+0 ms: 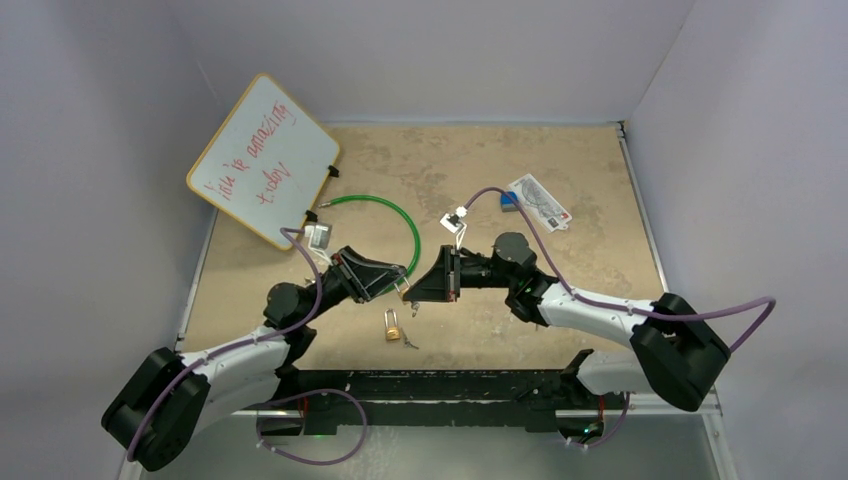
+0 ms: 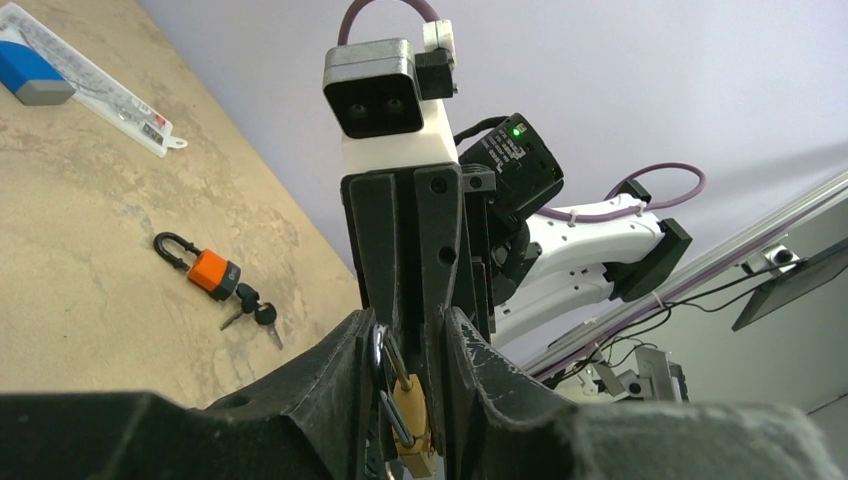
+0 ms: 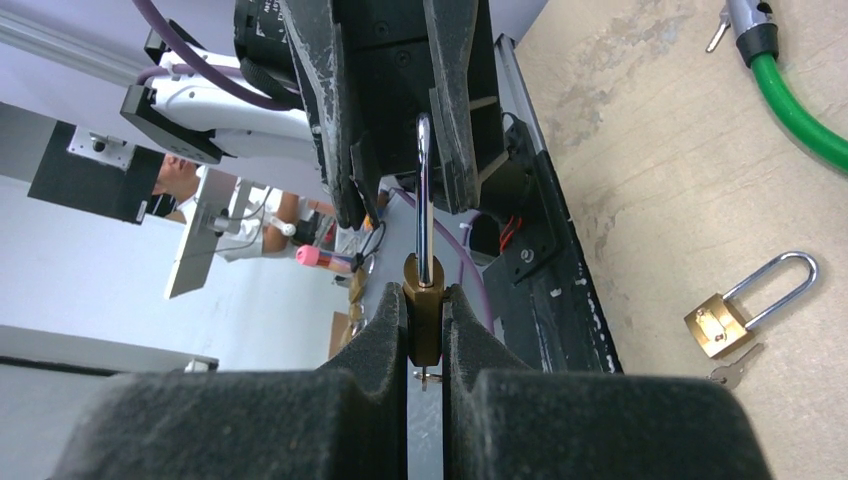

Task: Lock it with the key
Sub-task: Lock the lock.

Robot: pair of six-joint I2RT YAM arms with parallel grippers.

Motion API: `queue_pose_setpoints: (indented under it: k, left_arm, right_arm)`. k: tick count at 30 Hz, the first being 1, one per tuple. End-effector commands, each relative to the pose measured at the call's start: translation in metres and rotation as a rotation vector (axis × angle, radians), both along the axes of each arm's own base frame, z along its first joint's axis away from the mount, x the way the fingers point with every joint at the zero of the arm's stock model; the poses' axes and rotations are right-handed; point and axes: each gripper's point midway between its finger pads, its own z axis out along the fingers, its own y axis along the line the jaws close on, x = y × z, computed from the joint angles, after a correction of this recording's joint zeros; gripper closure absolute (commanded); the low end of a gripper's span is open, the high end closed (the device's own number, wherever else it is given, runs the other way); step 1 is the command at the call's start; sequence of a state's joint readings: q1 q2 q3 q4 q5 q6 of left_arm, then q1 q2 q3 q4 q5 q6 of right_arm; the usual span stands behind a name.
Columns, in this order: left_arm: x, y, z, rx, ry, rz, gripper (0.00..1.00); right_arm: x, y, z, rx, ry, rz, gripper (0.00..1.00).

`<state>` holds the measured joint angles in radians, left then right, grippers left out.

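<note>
The brass padlock's body is held in my right gripper, so my left gripper needs to close on the shackle before my right gripper takes the small key (image 3: 426,378) at the padlock's bottom.
My right gripper (image 3: 425,296) is shut on the body of a brass padlock (image 3: 424,325), held above the table with its steel shackle (image 3: 423,190) pointing at my left gripper. A small key (image 3: 430,377) sticks out of the padlock's bottom between the right pads. My left gripper (image 2: 405,328) is open, its fingers (image 2: 335,385) straddling the shackle (image 2: 392,360), which lies against one finger. In the top view the two grippers meet tip to tip at the padlock (image 1: 406,291) over the table's middle.
A second brass padlock (image 1: 392,327) with a key (image 1: 410,342) lies just below the grippers. An orange padlock (image 2: 210,272) with keys lies on the table. A green cable lock (image 1: 400,215), a whiteboard (image 1: 262,160), a blue block (image 1: 510,200) and a card (image 1: 542,200) sit further back.
</note>
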<state>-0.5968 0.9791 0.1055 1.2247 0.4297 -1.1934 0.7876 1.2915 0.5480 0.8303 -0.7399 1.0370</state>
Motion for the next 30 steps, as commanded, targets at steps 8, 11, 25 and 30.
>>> queue_pose_setpoints:
  k: [8,11,25,30]
  left_arm:
    - [-0.006,-0.004,0.019,0.000,-0.067,-0.033,0.75]
    - [-0.005,-0.005,0.018,0.001,-0.065,-0.032,0.86]
    - [-0.003,0.001,0.027,-0.012,-0.094,0.011,1.00]
    - [-0.003,0.003,0.032,-0.030,-0.110,0.017,1.00]
  right_arm:
    - [0.010,0.006,0.023,0.083,-0.056,-0.048,1.00]
    - [0.013,0.007,0.021,0.077,-0.053,-0.057,1.00]
    - [-0.007,-0.004,0.016,0.061,-0.056,0.000,0.49]
    - [-0.014,-0.009,0.012,0.060,-0.055,0.018,0.59]
